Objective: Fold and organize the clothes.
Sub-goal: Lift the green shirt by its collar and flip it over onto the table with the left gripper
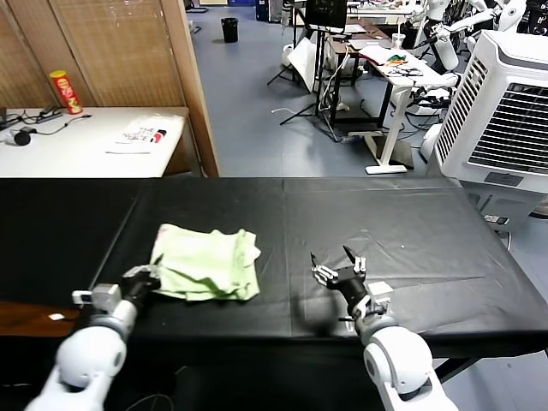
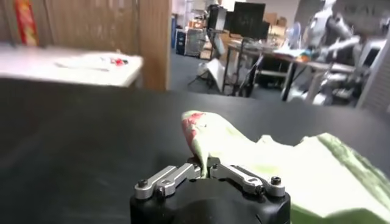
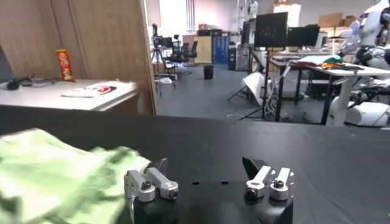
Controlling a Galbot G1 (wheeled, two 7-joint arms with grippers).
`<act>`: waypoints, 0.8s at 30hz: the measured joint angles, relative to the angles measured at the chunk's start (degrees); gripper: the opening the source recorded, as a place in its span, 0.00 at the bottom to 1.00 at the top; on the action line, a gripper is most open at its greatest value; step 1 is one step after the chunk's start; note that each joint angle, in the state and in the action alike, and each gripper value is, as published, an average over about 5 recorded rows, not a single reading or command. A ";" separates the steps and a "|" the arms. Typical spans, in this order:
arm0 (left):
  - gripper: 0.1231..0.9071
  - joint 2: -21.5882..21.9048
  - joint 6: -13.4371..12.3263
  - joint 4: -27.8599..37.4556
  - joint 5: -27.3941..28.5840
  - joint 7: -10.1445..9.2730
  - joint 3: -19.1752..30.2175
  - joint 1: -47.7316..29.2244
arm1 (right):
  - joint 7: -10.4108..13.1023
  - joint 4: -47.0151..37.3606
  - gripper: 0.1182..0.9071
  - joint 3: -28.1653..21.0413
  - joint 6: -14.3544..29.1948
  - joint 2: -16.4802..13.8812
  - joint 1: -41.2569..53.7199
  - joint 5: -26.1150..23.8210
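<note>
I should let go of the pinched fold with my left gripper over the pale lime-green shirt's side (image 1: 226, 262) facing my right gripper.
The pale lime-green shirt (image 1: 208, 264) lies bunched and partly folded on the black table (image 1: 411, 231), left of its middle. My left gripper (image 1: 154, 272) is at the shirt's near-left edge, shut on a pinched fold of the cloth. In the left wrist view the jaws (image 2: 204, 163) meet on that fold, and the shirt (image 2: 268, 159) rises from them with a red-and-white patch (image 2: 194, 125) at its tip. My right gripper (image 1: 338, 261) hovers open over bare table to the right of the shirt, holding nothing. The right wrist view shows this gripper (image 3: 206, 167) with the shirt (image 3: 55, 176) beside one finger.
A white side table (image 1: 51, 150) stands behind at the left with a red can (image 1: 65, 91) and a white packet (image 1: 141, 134). A wooden partition (image 1: 128, 51) rises beside it. A large white air cooler (image 1: 505, 111) stands at the right rear.
</note>
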 joint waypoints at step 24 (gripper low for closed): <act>0.04 6.46 2.01 -13.55 12.05 -3.54 2.98 2.50 | -0.71 0.64 0.86 0.61 0.62 1.23 -2.43 -2.04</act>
